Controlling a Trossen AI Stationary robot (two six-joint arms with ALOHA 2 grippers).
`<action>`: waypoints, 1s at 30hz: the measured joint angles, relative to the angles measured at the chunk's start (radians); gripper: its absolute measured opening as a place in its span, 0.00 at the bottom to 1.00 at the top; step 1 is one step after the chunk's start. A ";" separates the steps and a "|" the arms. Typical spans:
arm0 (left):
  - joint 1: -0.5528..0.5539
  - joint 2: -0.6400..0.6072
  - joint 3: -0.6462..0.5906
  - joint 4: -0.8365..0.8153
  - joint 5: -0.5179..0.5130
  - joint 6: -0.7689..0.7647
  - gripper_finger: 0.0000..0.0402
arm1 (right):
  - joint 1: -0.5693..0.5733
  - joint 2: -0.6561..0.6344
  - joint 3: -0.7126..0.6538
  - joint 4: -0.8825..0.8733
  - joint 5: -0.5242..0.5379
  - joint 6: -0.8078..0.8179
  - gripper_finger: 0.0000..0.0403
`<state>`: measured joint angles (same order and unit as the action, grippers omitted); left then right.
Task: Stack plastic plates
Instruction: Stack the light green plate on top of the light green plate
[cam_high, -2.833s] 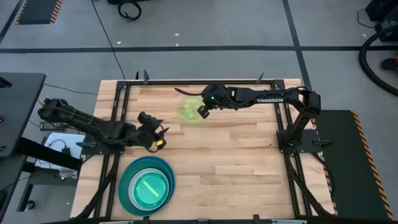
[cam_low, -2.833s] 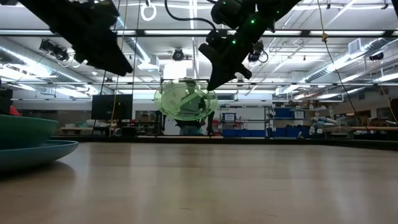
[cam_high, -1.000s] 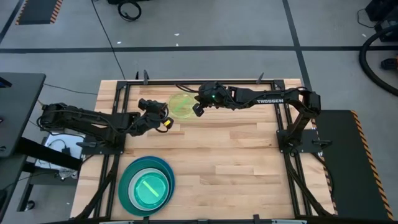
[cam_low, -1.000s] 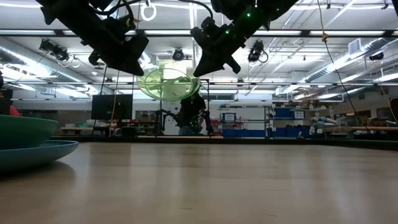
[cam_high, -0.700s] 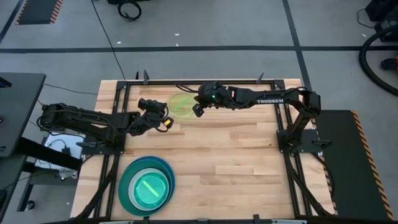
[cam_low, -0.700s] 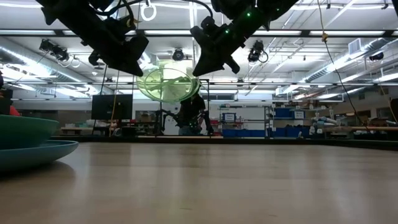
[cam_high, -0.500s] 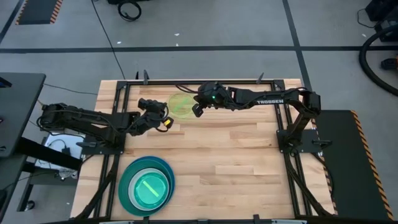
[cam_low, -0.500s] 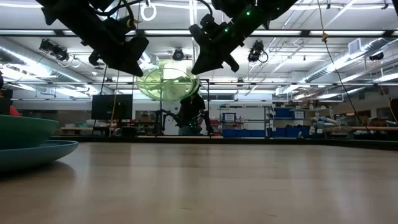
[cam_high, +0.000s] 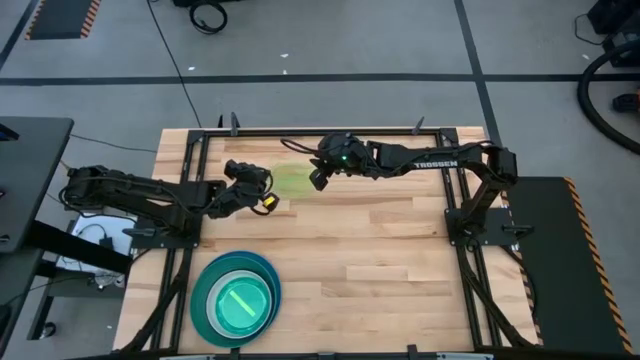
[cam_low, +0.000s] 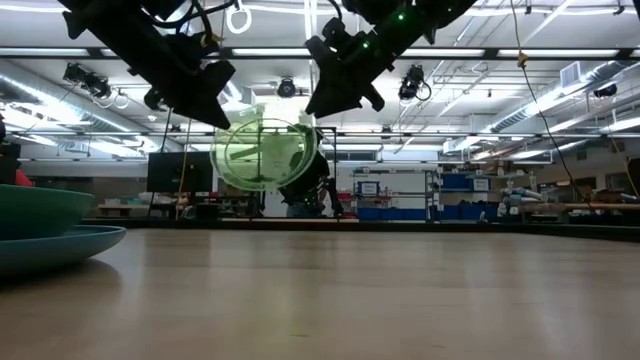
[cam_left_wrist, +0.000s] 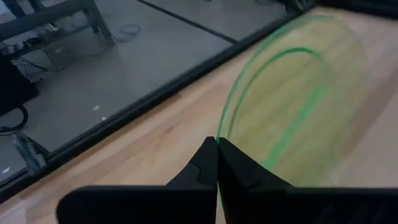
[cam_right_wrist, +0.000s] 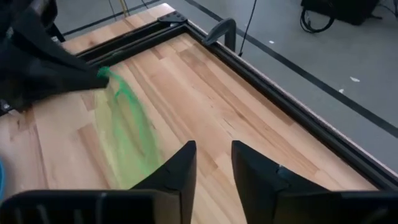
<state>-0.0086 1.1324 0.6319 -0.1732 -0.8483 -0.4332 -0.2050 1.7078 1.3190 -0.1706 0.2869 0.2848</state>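
My left gripper sets the lime green plate on the top plate of the stack (cam_high: 240, 305) next, inside the white rim.
A small translucent lime green plate (cam_high: 290, 180) hangs in the air over the far middle of the table. My left gripper (cam_high: 263, 197) is shut on it at its left side. In the low view the plate (cam_low: 262, 155) hangs tilted below that gripper (cam_low: 212, 103). My right gripper (cam_high: 319, 179) stands open just right of the plate, touching nothing. In the right wrist view its fingers (cam_right_wrist: 211, 163) have a gap between them, and the plate (cam_right_wrist: 127, 134) lies beyond them. A stack of plates (cam_high: 237, 300), a large teal one lowest and a lime one on top, rests on the near left. My left gripper pinches the lime plate's rim (cam_left_wrist: 219, 144) between its two shut fingers. The fingers come from the table's left. The plate is lifted clear of the table and hangs tilted, nearly on edge, below and to the right of the fingers.
A black metal frame (cam_high: 320, 131) runs along the table's far edge and down both sides. Bare wood (cam_high: 400, 270) fills the middle and right of the table. In the low view the stack (cam_low: 45, 228) shows at the left edge.
My right gripper has opened and let go of the lime plate, rising slightly. The plate's right side has swung down, so it now hangs steeper from my left gripper, which has stayed nearly in place and kept hold of the rim.
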 joint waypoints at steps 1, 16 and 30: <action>0.000 -0.002 0.000 -0.014 0.019 -0.002 0.01 | 0.000 -0.006 0.000 -0.005 0.000 0.000 0.28; -0.008 -0.194 0.000 -0.281 0.600 -0.066 0.01 | 0.013 -0.052 0.000 -0.092 0.091 -0.027 0.31; -0.327 -0.225 -0.001 -0.548 0.946 -0.324 0.02 | 0.011 -0.042 0.000 -0.084 0.115 -0.026 0.31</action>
<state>-0.3353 0.9073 0.6312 -0.7213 0.0974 -0.7575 -0.1936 1.6657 1.3193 -0.2550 0.4019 0.2584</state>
